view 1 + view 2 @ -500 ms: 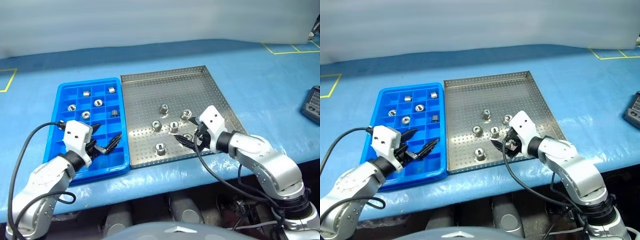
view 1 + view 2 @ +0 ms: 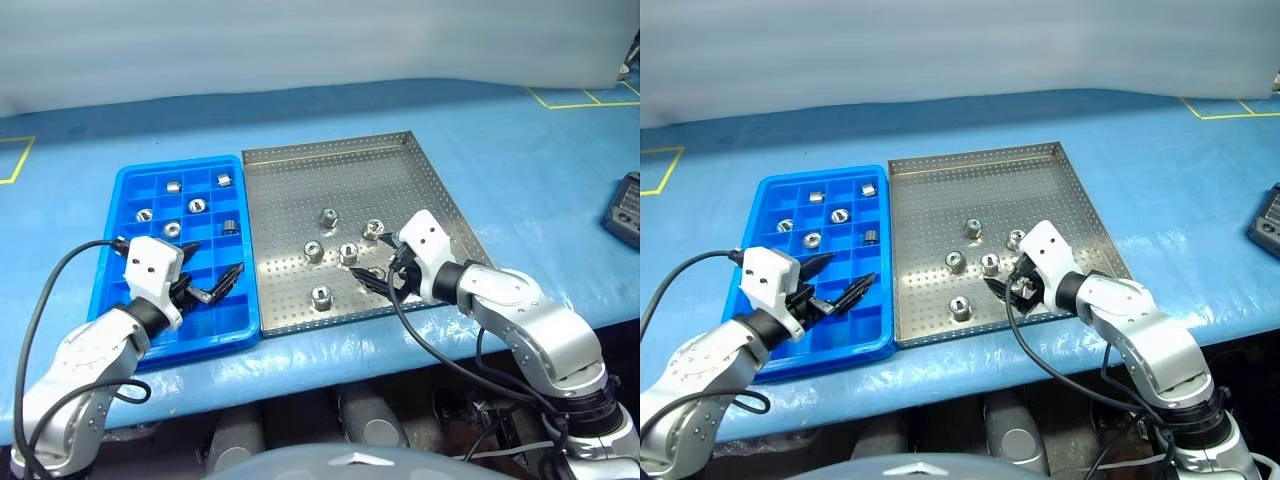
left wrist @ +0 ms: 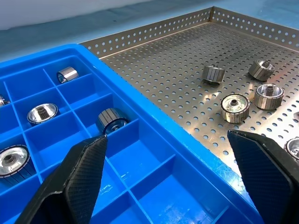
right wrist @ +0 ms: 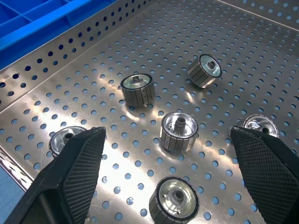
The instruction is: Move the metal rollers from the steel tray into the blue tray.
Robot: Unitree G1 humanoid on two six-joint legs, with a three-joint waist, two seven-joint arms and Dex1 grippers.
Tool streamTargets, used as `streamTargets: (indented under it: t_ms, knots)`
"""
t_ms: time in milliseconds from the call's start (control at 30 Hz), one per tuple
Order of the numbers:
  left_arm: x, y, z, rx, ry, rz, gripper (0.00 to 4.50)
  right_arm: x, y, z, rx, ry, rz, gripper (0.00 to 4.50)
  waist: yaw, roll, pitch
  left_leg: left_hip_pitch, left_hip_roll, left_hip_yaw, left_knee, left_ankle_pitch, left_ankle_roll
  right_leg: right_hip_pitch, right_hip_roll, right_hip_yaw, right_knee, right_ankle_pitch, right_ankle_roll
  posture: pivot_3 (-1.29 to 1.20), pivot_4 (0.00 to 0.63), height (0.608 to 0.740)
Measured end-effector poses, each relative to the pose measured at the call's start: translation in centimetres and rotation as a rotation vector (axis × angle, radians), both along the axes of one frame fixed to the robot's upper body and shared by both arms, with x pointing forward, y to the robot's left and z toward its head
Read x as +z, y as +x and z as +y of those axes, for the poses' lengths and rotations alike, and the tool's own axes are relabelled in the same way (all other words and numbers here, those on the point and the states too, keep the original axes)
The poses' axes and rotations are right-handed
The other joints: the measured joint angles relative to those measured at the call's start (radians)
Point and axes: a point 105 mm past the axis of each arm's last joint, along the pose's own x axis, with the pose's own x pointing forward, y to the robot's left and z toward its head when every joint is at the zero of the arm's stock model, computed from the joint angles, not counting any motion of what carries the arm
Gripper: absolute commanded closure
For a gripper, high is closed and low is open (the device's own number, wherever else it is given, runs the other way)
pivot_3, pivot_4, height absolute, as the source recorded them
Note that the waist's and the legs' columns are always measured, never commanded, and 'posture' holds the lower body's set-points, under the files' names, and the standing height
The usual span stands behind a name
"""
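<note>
My left gripper is going to the sides of the metal roller (image 2: 313, 252) (image 3: 235, 108) toward the blue tray. It will close there, between the farthest roller and the steel tray's front-edge roller.
Several metal rollers (image 2: 328, 216) lie loose on the steel tray (image 2: 330, 170), clustered in its near half. Beside it on the left sits the blue tray (image 2: 225, 312), with several rollers (image 2: 197, 206) in its far compartments. My left gripper (image 2: 212, 270) hovers open over the blue tray's near right compartments, holding nothing. My right gripper (image 2: 378, 265) stands open low over the steel tray's near right part. In the right wrist view one roller (image 4: 179, 132) stands between its fingers (image 4: 70, 182), untouched. In the left wrist view, the left fingers (image 3: 79, 172) straddle the blue tray's edge.
Both trays rest on a table with a blue cover (image 2: 520, 170), close to its front edge. A dark device (image 2: 625, 208) lies at the far right. Yellow tape lines (image 2: 575, 98) mark the cover at the back right and left.
</note>
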Motion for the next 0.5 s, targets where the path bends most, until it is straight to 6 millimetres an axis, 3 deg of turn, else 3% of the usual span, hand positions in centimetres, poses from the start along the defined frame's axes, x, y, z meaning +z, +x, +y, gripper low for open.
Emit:
streamTargets:
  t_ms: [500]
  knots:
    - [0.03,0.05,0.02,0.002,0.002,0.001,0.01,-0.3,-0.09,-0.19,-0.007,-0.008,0.007,0.02,0.016,0.0,0.0,0.0,0.0,0.0,0.0,0.0,0.0,0.0,0.0,0.0,0.0,0.0,0.0,-0.12,0.15,0.74]
